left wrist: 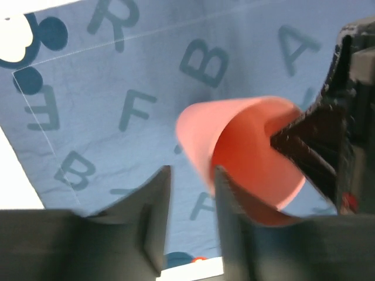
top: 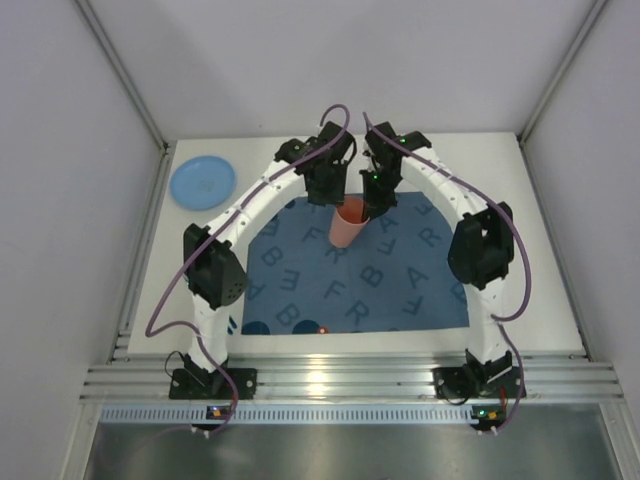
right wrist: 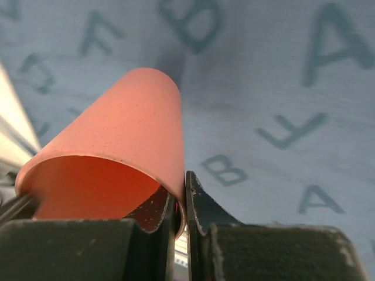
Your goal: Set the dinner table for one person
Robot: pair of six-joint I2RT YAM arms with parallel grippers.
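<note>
My right gripper is going to release the pink cup on the white table, on the other side of the placemat from the blue plate (top: pixel 501 245).
A pink cup (top: pixel 348 225) hangs tilted over the far middle of the blue letter-printed placemat (top: pixel 400 290) on the white dinner table (top: pixel 530 200). My right gripper (right wrist: pixel 183 181) is shut on the cup (right wrist: pixel 117 134), pinching its rim wall with one finger inside and one outside. My left gripper (left wrist: pixel 190 172) is open right next to the cup (left wrist: pixel 246 146). Its fingers straddle the opposite rim wall, with placemat showing through the gap. In the top view both grippers, left (top: pixel 335 195) and right (top: pixel 375 205), meet above the cup.
A blue plate (top: pixel 202 183) lies on the table's far left corner, off the placemat. A silver slotted rail (top: pixel 350 380) runs along the near edge by the arm bases. Grey walls close in the left, right and back.
</note>
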